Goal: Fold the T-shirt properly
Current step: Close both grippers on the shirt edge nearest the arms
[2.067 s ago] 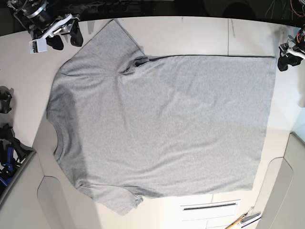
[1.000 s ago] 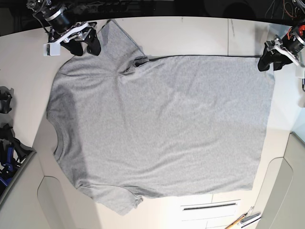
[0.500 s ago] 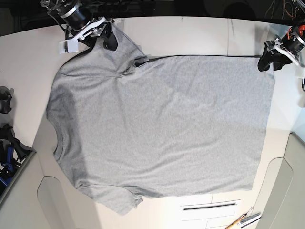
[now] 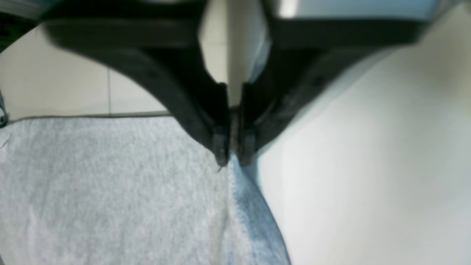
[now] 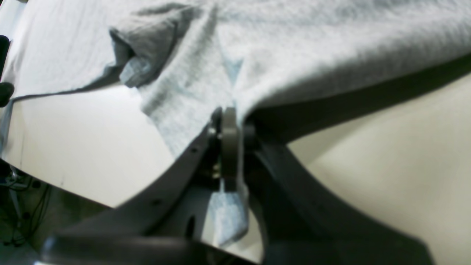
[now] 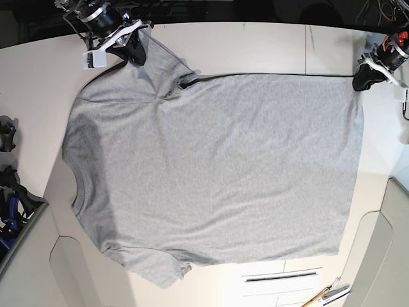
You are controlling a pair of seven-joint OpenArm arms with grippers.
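I will release the near sleeve's edge with my right gripper on the grey T-shirt's body, just inside the neck (image 6: 102,167).
The grey T-shirt (image 6: 217,166) lies spread flat on the table, neck to the left and hem to the right, no lettering showing. My right gripper (image 6: 132,50) sits at the top left and is shut on the near sleeve's edge; the right wrist view shows its fingers (image 5: 230,121) pinching the T-shirt's fabric (image 5: 312,48), which lifts a little. My left gripper (image 6: 360,82) is at the top right, shut on the hem's near corner. In the left wrist view its fingers (image 4: 232,158) are pressed together on the cloth edge (image 4: 110,191).
The beige table (image 6: 255,48) carries the shirt. Black clamps (image 6: 6,137) and blue-handled gear (image 6: 9,211) stand at the left edge. A white slotted plate (image 6: 281,276) and hand tools (image 6: 327,295) lie near the front right. Raised panels flank the front corners.
My right gripper has swung in from the left onto the near sleeve and shut on its edge. My left gripper came down onto the hem's near corner and shut on it.
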